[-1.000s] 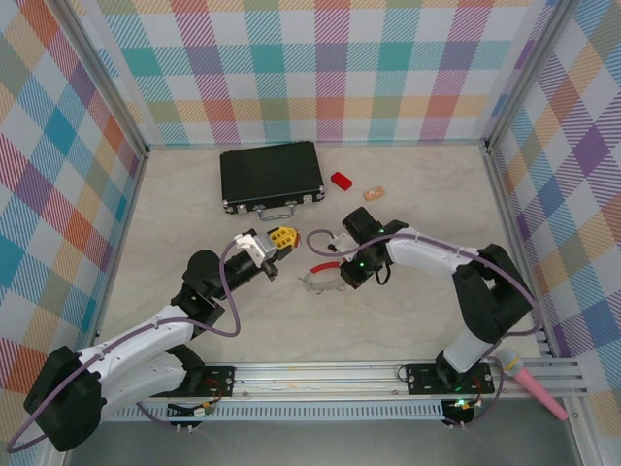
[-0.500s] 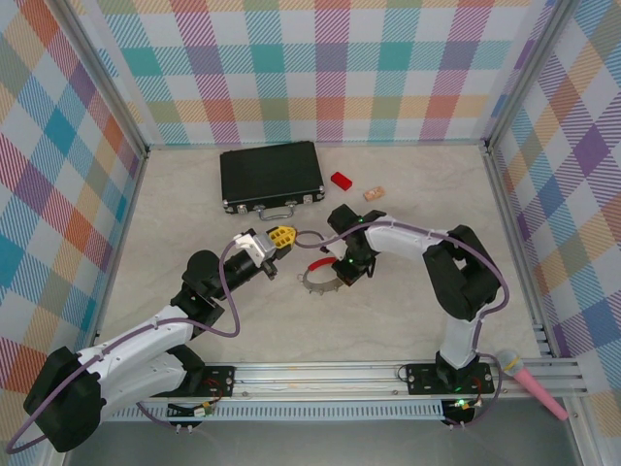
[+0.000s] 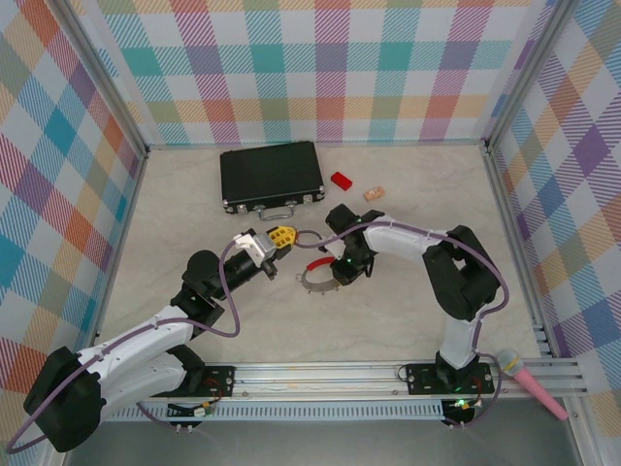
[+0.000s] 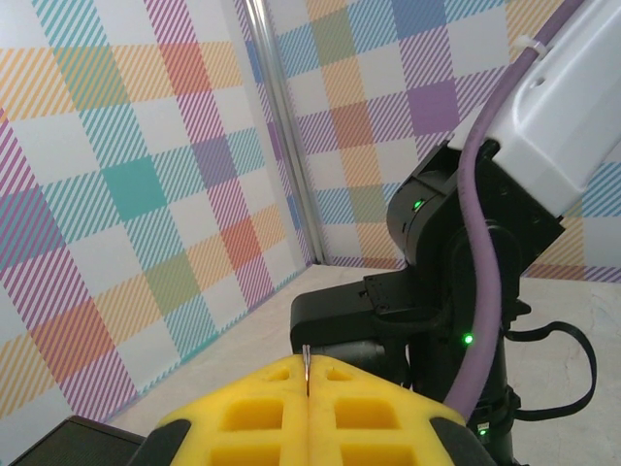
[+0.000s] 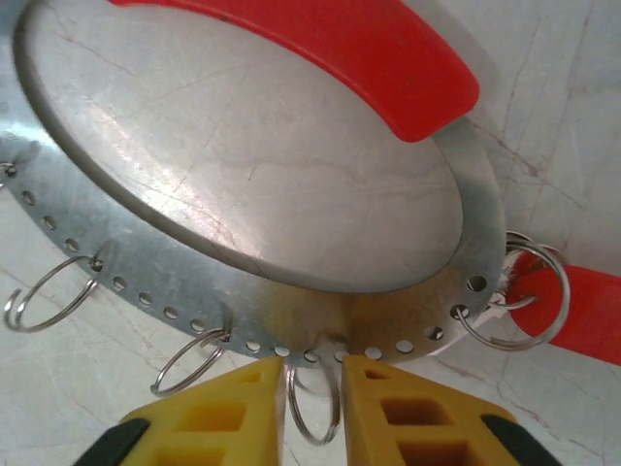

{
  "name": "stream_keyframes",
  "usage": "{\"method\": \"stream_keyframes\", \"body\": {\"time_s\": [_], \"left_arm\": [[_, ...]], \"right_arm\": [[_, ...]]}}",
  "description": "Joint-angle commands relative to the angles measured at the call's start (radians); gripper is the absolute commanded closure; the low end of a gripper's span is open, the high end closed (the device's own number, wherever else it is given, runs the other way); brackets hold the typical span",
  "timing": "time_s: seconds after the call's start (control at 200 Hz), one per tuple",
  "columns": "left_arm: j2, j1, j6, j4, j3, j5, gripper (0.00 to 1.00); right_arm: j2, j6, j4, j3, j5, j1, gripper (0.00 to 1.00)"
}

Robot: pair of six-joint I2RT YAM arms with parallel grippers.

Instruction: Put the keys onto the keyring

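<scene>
My right gripper points steeply down at the keyring's rim; I need to back off, lower the wrist and grab the small split ring (image 5: 314, 427) from its near side.
The keyring (image 5: 291, 282) is a flat silver hoop with a red arc, holes along its rim and small split rings hanging from it. It lies on the table (image 3: 194, 223) at centre, keyring (image 3: 315, 278). My right gripper (image 5: 312, 403) stands slightly open at its near rim, one small split ring (image 5: 312, 398) in the gap between the yellow fingers (image 5: 238, 413). A red-headed key (image 5: 592, 301) hangs on a ring at the right. My left gripper (image 4: 307, 388), left gripper (image 3: 281, 236), is shut on a thin silver blade seen edge-on, apparently a key (image 4: 306, 367).
A black case (image 3: 272, 178) lies at the back of the table, with a red block (image 3: 341, 180) and a small tan piece (image 3: 374, 193) to its right. A pink object (image 3: 532, 382) rests on the front rail at the right.
The right arm swung left over the keyring, which slid slightly left. Its jaws have parted a little. The left arm has not moved.
</scene>
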Motion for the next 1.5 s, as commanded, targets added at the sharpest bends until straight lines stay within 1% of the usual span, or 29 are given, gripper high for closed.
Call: {"method": "stream_keyframes", "body": {"time_s": [0.0, 0.085, 0.1, 0.185, 0.3, 0.4, 0.545, 0.625, 0.71, 0.795, 0.905, 0.97, 1.235, 1.495], "left_arm": [[-0.007, 0.002, 0.002, 0.034, -0.01, 0.006, 1.0], [-0.009, 0.002, 0.0, 0.034, -0.011, 0.005, 1.0], [-0.009, 0.002, 0.0, 0.034, -0.011, 0.005, 1.0], [-0.006, 0.002, -0.001, 0.036, -0.009, 0.004, 1.0], [0.004, 0.002, -0.009, 0.045, -0.009, 0.007, 1.0], [0.015, 0.002, -0.019, 0.062, -0.01, 0.009, 1.0], [0.025, 0.002, -0.03, 0.075, -0.011, 0.006, 1.0], [0.025, 0.002, -0.033, 0.078, -0.01, 0.004, 1.0], [0.023, 0.002, -0.038, 0.083, -0.014, 0.003, 1.0], [0.017, 0.002, -0.042, 0.082, -0.015, 0.003, 1.0], [0.011, 0.002, -0.043, 0.077, -0.014, 0.003, 1.0], [0.006, 0.002, -0.043, 0.072, -0.015, 0.004, 1.0], [-0.001, 0.002, -0.041, 0.068, -0.017, 0.003, 1.0], [-0.006, 0.002, -0.041, 0.066, -0.017, 0.004, 1.0]], "right_arm": [[-0.082, 0.03, 0.045, -0.027, -0.025, -0.001, 0.73], [-0.133, 0.049, 0.1, -0.063, -0.043, -0.01, 0.68], [-0.142, 0.08, 0.113, -0.071, -0.046, -0.012, 0.67], [-0.205, 0.137, 0.191, -0.133, -0.062, -0.024, 0.62], [-0.288, 0.244, 0.333, -0.243, -0.088, -0.038, 0.61], [-0.362, 0.387, 0.497, -0.366, -0.109, -0.041, 0.6], [-0.458, 0.673, 0.78, -0.586, -0.107, -0.039, 0.58], [-0.496, 0.772, 0.894, -0.679, -0.076, -0.029, 0.58], [-0.523, 0.828, 0.989, -0.746, -0.018, 0.002, 0.58], [-0.517, 0.869, 1.026, -0.774, 0.013, 0.015, 0.58], [-0.475, 0.936, 1.107, -0.808, 0.025, 0.015, 0.63], [-0.457, 0.97, 1.144, -0.828, 0.034, 0.015, 0.65], [-0.47, 1.003, 1.111, -0.841, 0.067, 0.016, 0.66], [-0.406, 1.042, 1.172, -0.849, 0.029, 0.016, 0.72]]}}
